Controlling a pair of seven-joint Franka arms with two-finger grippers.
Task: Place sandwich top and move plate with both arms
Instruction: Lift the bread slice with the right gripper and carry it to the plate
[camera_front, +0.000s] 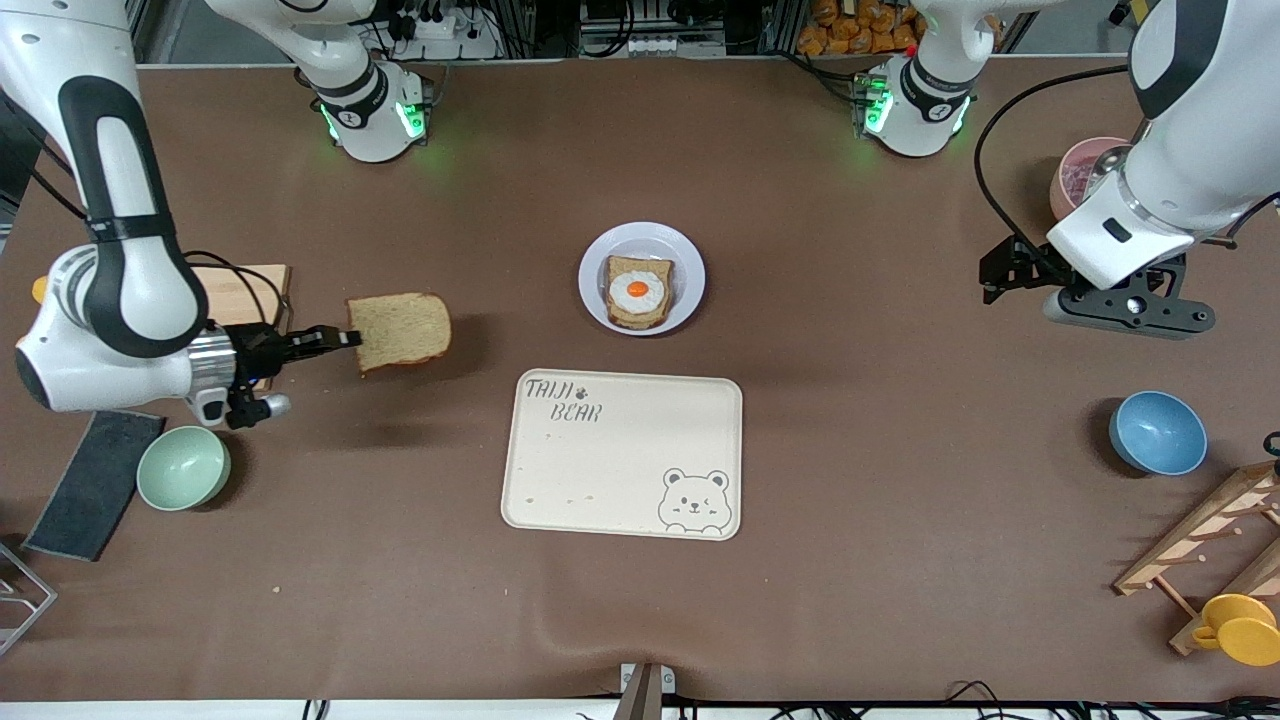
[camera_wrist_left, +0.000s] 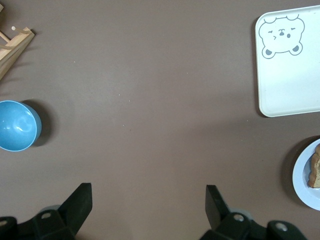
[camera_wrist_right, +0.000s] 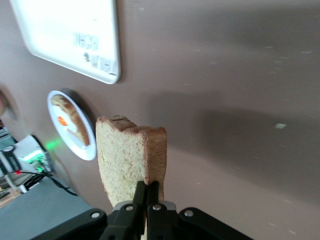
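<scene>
Next, I let go of the sandwich top with my right gripper over the fried egg on the plate's toast slice (camera_front: 638, 278) (camera_wrist_right: 66, 124).
My right gripper (camera_front: 350, 338) is shut on the crust edge of the sandwich top (camera_front: 402, 330), a plain brown bread slice. It holds the slice in the air over bare table, between a wooden board and the plate. In the right wrist view the slice (camera_wrist_right: 125, 155) sticks out from my shut gripper (camera_wrist_right: 148, 187). The pale plate (camera_front: 690, 275) sits mid-table and carries a toast slice with a fried egg (camera_front: 640, 290); it also shows in the right wrist view (camera_wrist_right: 85, 151) and the left wrist view (camera_wrist_left: 302, 175). My left gripper (camera_front: 1130, 310) waits open and empty (camera_wrist_left: 148, 200) over the table's left-arm end.
A cream bear-print tray (camera_front: 620, 455) lies nearer the camera than the plate. At the right arm's end are a mint bowl (camera_front: 183, 467), a dark cloth (camera_front: 95, 480) and a wooden board (camera_front: 250, 290). At the left arm's end are a blue bowl (camera_front: 1157, 432), a pink bowl (camera_front: 1085, 170) and a wooden rack (camera_front: 1210, 530).
</scene>
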